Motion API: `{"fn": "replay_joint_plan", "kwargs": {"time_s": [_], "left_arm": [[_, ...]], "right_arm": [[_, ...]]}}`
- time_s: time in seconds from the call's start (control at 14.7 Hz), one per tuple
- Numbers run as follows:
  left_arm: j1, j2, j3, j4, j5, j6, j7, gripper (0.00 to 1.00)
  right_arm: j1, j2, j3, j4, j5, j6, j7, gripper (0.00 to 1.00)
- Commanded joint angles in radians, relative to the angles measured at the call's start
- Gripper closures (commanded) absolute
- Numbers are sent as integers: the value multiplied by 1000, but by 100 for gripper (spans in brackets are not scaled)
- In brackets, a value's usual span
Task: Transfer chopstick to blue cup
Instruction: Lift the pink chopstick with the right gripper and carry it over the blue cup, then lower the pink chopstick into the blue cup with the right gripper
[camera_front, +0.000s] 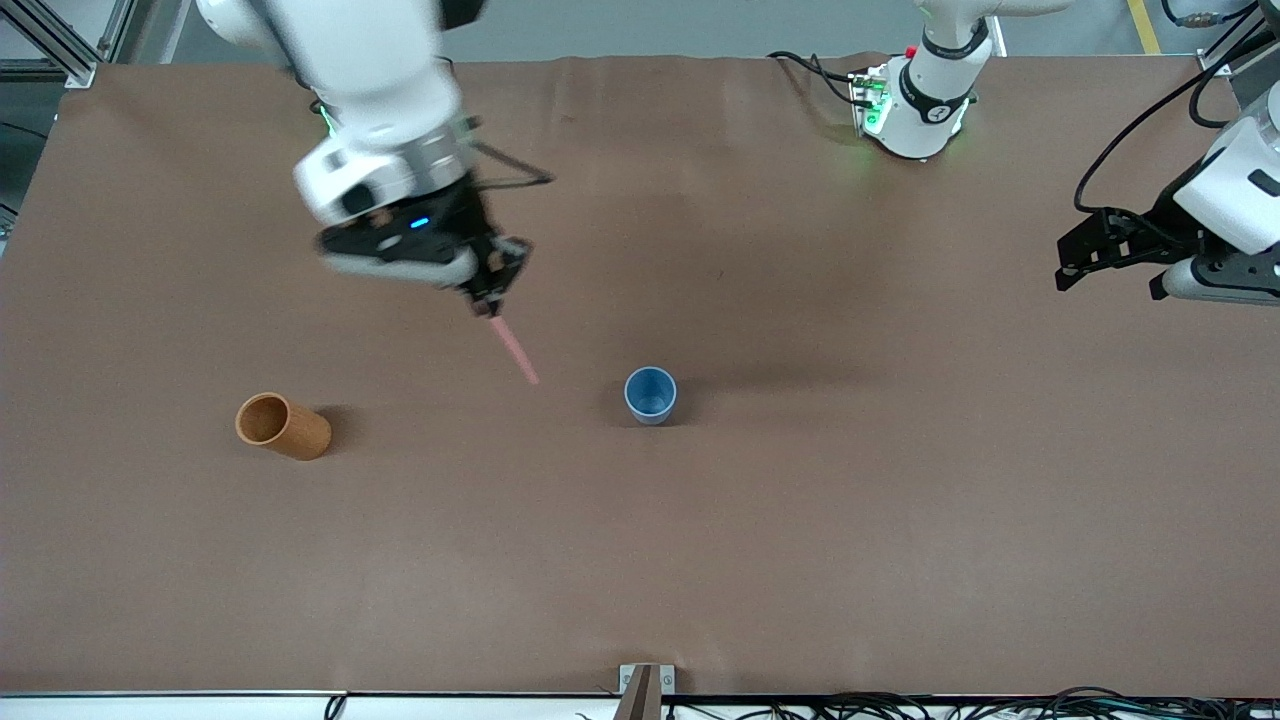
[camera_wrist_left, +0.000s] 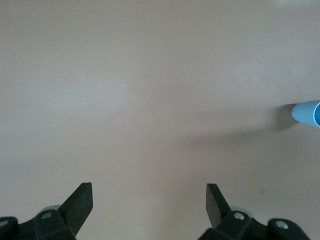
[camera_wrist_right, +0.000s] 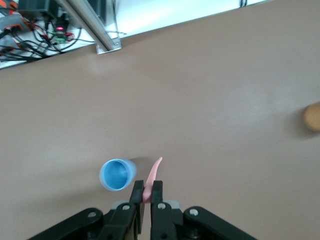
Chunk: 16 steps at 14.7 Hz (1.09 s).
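Note:
I need to release the pale-pink chopstick from my right gripper inside the blue cup (camera_front: 649, 394) (camera_wrist_right: 116, 175), so that it is left leaning on the cup's rim.
My right gripper (camera_front: 490, 303) hangs above the brown table, shut on the pale-pink chopstick (camera_front: 515, 351), which slants down from its fingertips toward the blue cup (camera_front: 650, 394). In the right wrist view the chopstick (camera_wrist_right: 153, 175) sticks out between the shut fingers, with the blue cup (camera_wrist_right: 116, 174) upright just beside its tip. The cup's darker blue inside holds nothing. My left gripper (camera_front: 1105, 272) waits open over the table's left-arm end. In the left wrist view its fingers (camera_wrist_left: 82, 200) stand wide apart over bare table, with the blue cup (camera_wrist_left: 307, 113) at the picture's edge.
An orange-brown wooden cup (camera_front: 283, 425) stands upright toward the right arm's end of the table, also seen as the wooden cup (camera_wrist_right: 312, 116) in the right wrist view. The left arm's base (camera_front: 920, 95) and its cables sit at the table's back edge.

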Motion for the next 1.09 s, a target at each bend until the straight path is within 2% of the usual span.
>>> {"fn": "replay_joint_plan", "kwargs": {"time_s": [0.0,0.41,1.02], "left_arm": [[2,-13,6,3,-8,-3,11,0],[-1,-6,6,37,-6,-5,4,0],[16,-10,6,36,-8,-5,74,0]], "right_arm": [[76,90,-18,23,-74,90,133,99],[104,180,-19,28,-80,246,161,98],[142,197,-18,-6,-94,236,158,98]]}}
